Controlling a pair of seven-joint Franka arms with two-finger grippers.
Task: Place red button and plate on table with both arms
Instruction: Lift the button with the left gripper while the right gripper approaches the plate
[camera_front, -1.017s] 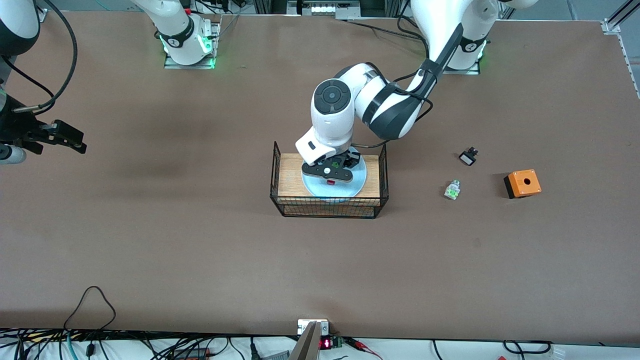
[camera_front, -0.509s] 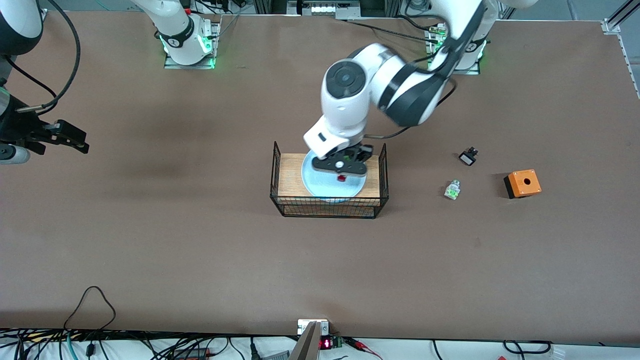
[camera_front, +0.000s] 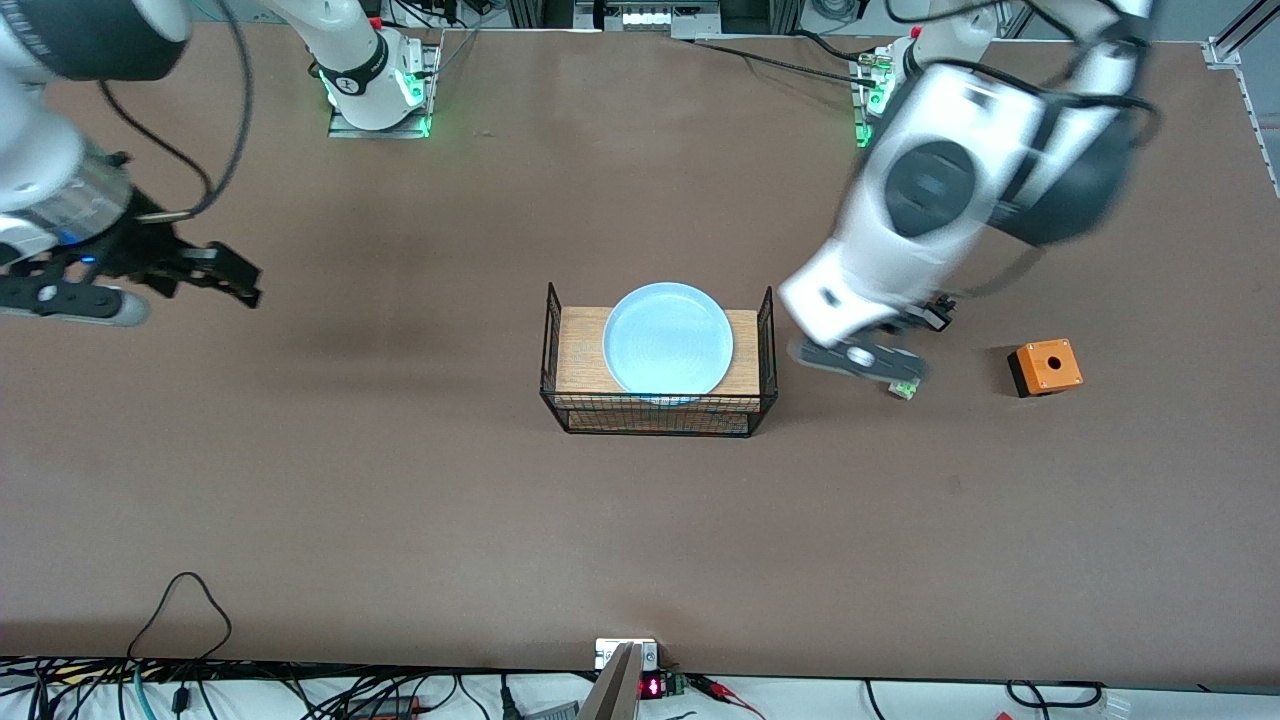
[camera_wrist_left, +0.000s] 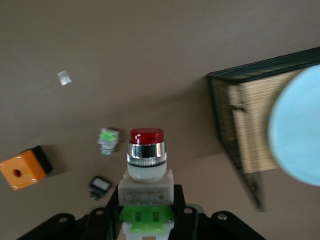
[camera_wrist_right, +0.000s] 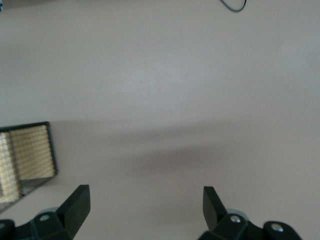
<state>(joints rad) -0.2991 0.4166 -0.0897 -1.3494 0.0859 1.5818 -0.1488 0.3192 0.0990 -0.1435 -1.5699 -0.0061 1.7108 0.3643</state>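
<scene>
The red button will go from my left gripper onto bare table (camera_front: 980, 432) (camera_wrist_left: 57, 113) between the orange box and green-tabbed part, a little toward the cables.
My left gripper (camera_front: 858, 360) is shut on the red button (camera_wrist_left: 146, 162) and holds it in the air over the table, between the basket and the loose green-tabbed part. In the left wrist view (camera_wrist_left: 146, 202) the jaws clamp the button's whitish body, green tab toward the palm and red cap pointing out. The hand hides the button in the front view. The pale-blue plate (camera_front: 668, 338) lies on the wood bottom inside the wire basket and also shows in the left wrist view (camera_wrist_left: 300, 130). My right gripper (camera_front: 240, 283) is open and empty over bare table toward the right arm's end, as its wrist view (camera_wrist_right: 145, 205) shows.
The black wire basket (camera_front: 660, 415) stands mid-table. Toward the left arm's end lie a green-tabbed part without a red cap (camera_front: 905, 389), a small black part (camera_front: 938, 316) and an orange box with a hole (camera_front: 1045, 366). Cables run along the table edge nearest the camera.
My left gripper lifted the red button off the plate and swung it out of the basket toward the left arm's end. The right arm moved a little toward the basket.
</scene>
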